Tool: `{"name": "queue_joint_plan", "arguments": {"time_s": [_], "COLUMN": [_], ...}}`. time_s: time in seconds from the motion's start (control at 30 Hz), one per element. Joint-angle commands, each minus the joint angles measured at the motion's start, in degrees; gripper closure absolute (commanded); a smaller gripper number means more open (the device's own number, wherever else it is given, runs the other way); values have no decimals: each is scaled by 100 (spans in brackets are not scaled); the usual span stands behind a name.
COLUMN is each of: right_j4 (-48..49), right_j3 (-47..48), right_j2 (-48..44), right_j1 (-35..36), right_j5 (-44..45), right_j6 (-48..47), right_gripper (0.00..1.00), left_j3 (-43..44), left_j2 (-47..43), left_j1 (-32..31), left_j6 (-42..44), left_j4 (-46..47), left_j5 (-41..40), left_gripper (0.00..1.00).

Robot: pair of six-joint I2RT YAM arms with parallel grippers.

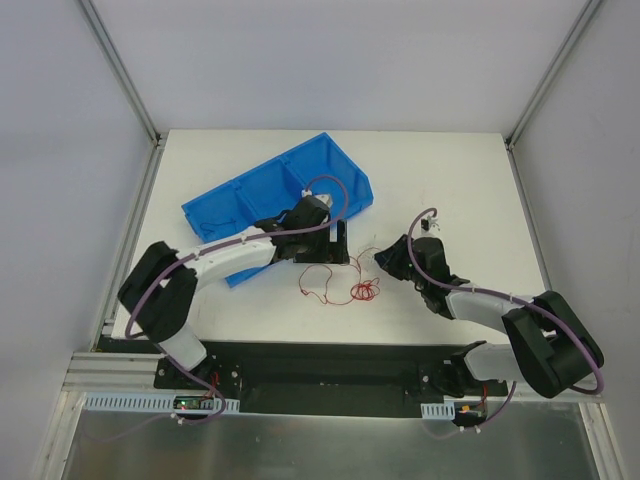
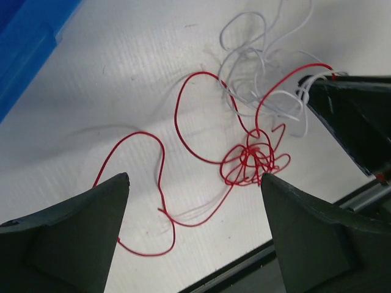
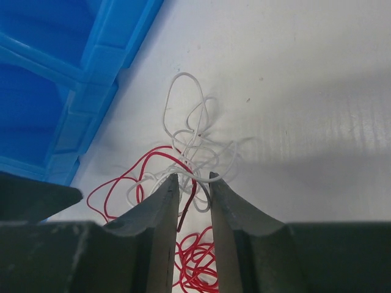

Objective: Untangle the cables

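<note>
The red cable crosses the white tangle at my right gripper, so my left gripper needs to grip the red loop point(image 2: 177, 119) beside it and lift it clear.
The red cable point(image 1: 338, 291) lies on the white table in loose loops with a small knot point(image 2: 252, 160). The white cable point(image 2: 253, 73) is tangled with it at the far side and also shows in the right wrist view point(image 3: 190, 131). No black cable shows. My left gripper point(image 2: 194, 177) is wide open just above the red loops, touching nothing. My right gripper point(image 3: 193, 177) has its jaws a narrow gap apart at the tangle, with a red strand point(image 3: 194, 192) and a white strand running between the fingertips. The two grippers point(image 1: 330, 242) point(image 1: 383, 258) are close together.
A blue divided bin point(image 1: 280, 200) lies tilted on the table right behind the left gripper; its wall shows in the left wrist view point(image 2: 24, 36) and in the right wrist view point(image 3: 67, 73). The table's black front edge point(image 2: 244, 262) runs just below the red loops.
</note>
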Motion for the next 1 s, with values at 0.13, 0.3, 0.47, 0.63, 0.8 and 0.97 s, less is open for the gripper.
{"name": "queue_joint_plan", "arguments": {"time_s": [0.13,0.3,0.47,0.63,0.8,0.97], "right_j4": [428,437,446,446,463,490], "right_j3": [124,124,115,106,63,45], "right_j2": [-41,-49,-58,-76,-120,-128], "right_j1": [25,16,-1,8,8,8], "right_j5": [-319,-345,-363,-372,-354,-363], "right_j6": [-176,-176,-176,-176,-167,-167], "right_gripper": [69,69,69,68,69,68], "left_j3": [697,688,609,477,512,398], "left_j2": [1114,1369,1370,1265,1378,1361], "left_j1": [-73,-90,-222,-223,-231,-433], "left_j6": [-179,-213,-232,-126,-152,-3], "left_j4": [305,657,718,753,754,999], "left_j5": [246,545,660,537,695,792], "left_gripper": [27,58,67,53,43,40]}}
